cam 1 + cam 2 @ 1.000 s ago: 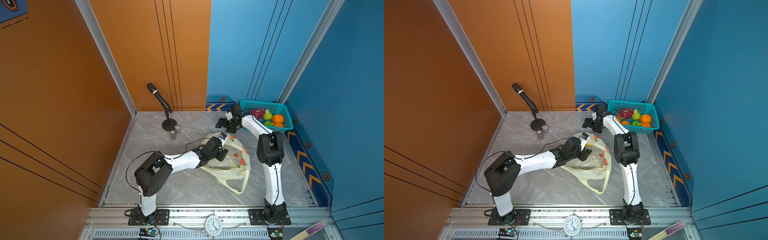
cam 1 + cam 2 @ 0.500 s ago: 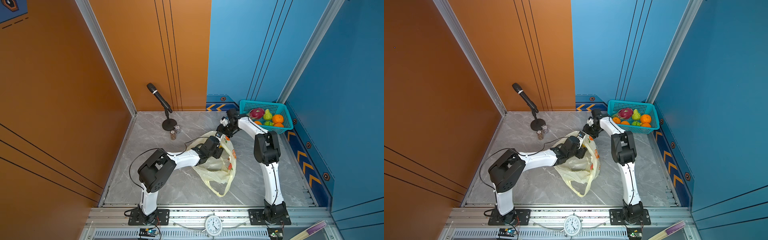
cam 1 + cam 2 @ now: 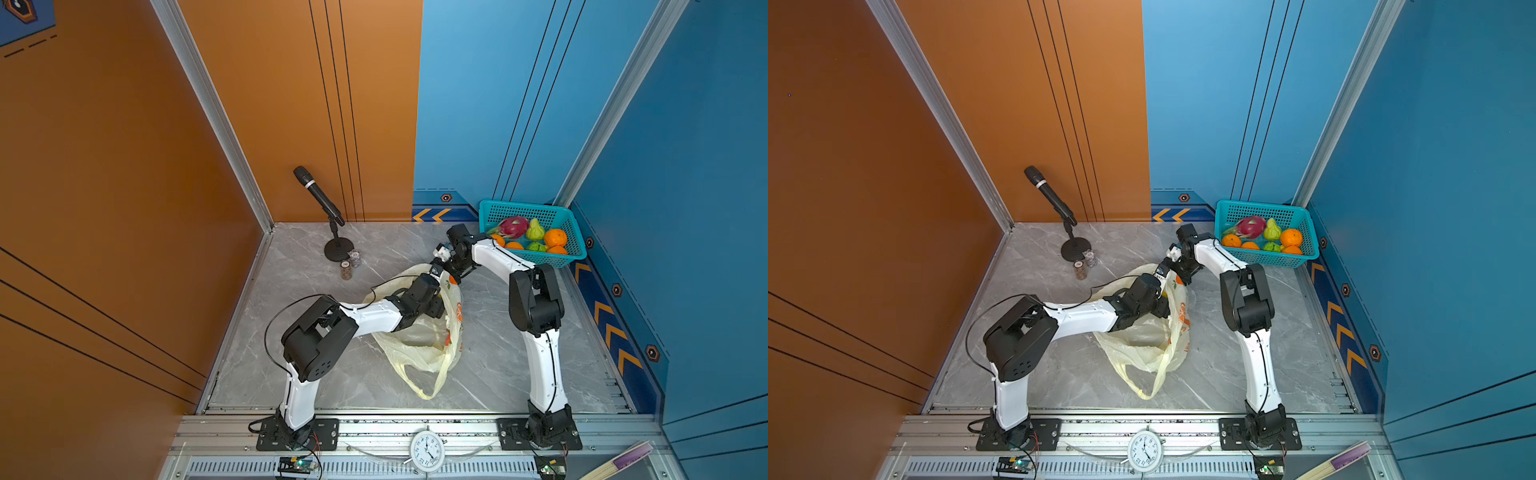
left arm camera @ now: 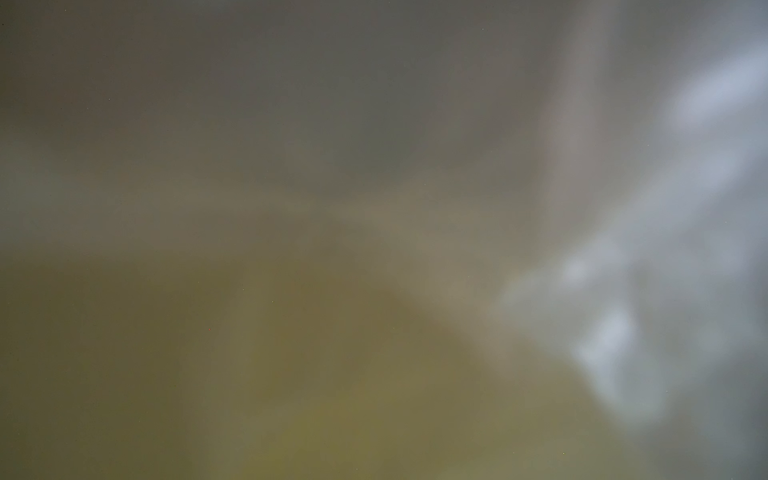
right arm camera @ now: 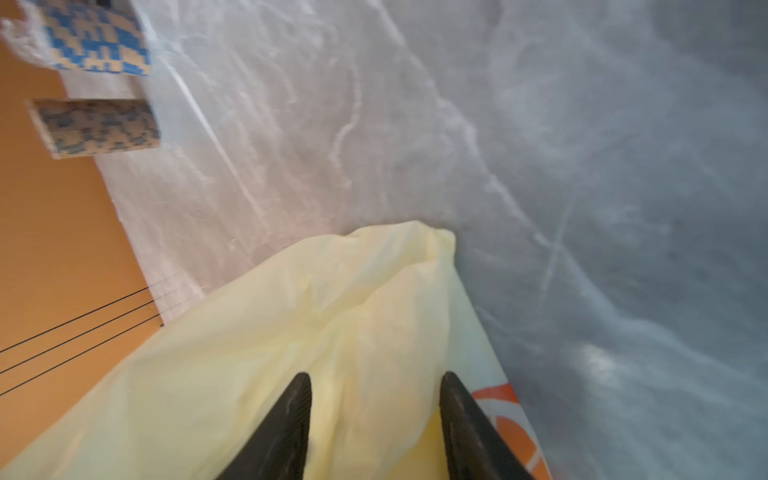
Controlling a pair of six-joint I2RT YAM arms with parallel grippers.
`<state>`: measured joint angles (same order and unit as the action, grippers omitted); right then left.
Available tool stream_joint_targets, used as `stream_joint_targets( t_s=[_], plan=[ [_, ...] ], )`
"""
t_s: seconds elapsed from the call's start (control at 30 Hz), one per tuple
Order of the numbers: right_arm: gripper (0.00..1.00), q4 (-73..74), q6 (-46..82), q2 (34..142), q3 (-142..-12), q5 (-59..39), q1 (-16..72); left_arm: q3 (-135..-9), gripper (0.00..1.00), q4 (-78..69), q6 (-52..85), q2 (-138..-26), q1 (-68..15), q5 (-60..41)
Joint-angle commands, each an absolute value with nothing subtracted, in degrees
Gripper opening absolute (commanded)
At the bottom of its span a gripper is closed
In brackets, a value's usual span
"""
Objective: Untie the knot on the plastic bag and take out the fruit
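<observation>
The robot's right gripper has its fingers apart at the far end of the bag and film crowds the left gripper, so next the left gripper grabs the yellow fruit (image 3: 1165, 293) as the right gripper pulls back.
The pale yellow plastic bag (image 3: 419, 345) (image 3: 1142, 345) lies bunched on the grey marble floor. Its loop handles trail loose toward the front, and no knot shows. My left arm reaches into the bag's mouth. The left gripper (image 3: 435, 302) (image 3: 1160, 305) is sunk in the film with its fingers hidden, and the left wrist view is only blurred olive-grey film. At the bag's far end, my right gripper (image 3: 451, 272) (image 3: 1179, 276) (image 5: 376, 376) has its two black fingers apart, with bulging bag film loose between them. Several fruit lie in the basket: a dragon fruit (image 3: 514, 226), oranges and green fruit (image 3: 555, 237).
The teal basket (image 3: 523, 205) (image 3: 1258, 203) stands in the back right corner against the blue wall. A microphone on a round stand (image 3: 320, 199) and two small patterned jars (image 3: 346, 270) (image 5: 99, 129) stand at the back left by the orange wall. A clock (image 3: 427, 451) lies on the front rail.
The right gripper came down from beside the basket onto the bag's far end, and its fingers are apart there. The bag went from spread flat to bunched and drawn left. The left arm folded in closer.
</observation>
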<state>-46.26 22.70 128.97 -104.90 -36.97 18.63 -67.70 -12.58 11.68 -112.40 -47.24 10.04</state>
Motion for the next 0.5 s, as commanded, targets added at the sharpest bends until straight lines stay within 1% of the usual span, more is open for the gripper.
stream_joint_targets(
  t_s=[0.0, 0.07, 0.17, 0.23, 0.27, 0.33, 0.37, 0.47],
  plan=[
    [0.51, -44.9, 24.7, 126.0, -103.3, -38.2, 19.4, -69.0, 0.82, -13.0, 13.0, -113.8, -46.7, 8.3],
    [0.51, -43.8, 25.1, 125.3, -103.3, -38.0, 19.8, -68.9, 0.81, -13.3, 13.3, -114.4, -46.6, 8.0],
    [0.51, -43.0, 25.5, 124.6, -100.8, -38.0, 19.9, -68.9, 0.77, -13.8, 13.7, -115.1, -46.7, 7.5],
    [0.52, -43.0, 25.5, 123.9, -100.2, -37.5, 19.8, -69.0, 0.71, -13.7, 14.1, -114.9, -46.6, 7.0],
    [0.53, -43.0, 25.6, 123.5, -100.0, -37.1, 19.7, -68.9, 0.68, -13.7, 14.2, -114.7, -46.6, 6.9],
    [0.65, -43.0, 25.7, 122.0, -99.3, -36.0, 19.3, -68.6, 0.61, -13.7, 14.5, -114.2, -46.6, 6.6],
    [0.68, -42.8, 25.9, 121.2, -98.9, -35.2, 19.2, -68.4, 0.59, -13.8, 14.7, -114.0, -46.5, 6.4],
    [0.74, -40.9, 27.4, 117.2, -96.6, -32.5, 18.3, -67.8, 0.53, -13.7, 15.1, -112.9, -46.4, 5.4]
  ],
)
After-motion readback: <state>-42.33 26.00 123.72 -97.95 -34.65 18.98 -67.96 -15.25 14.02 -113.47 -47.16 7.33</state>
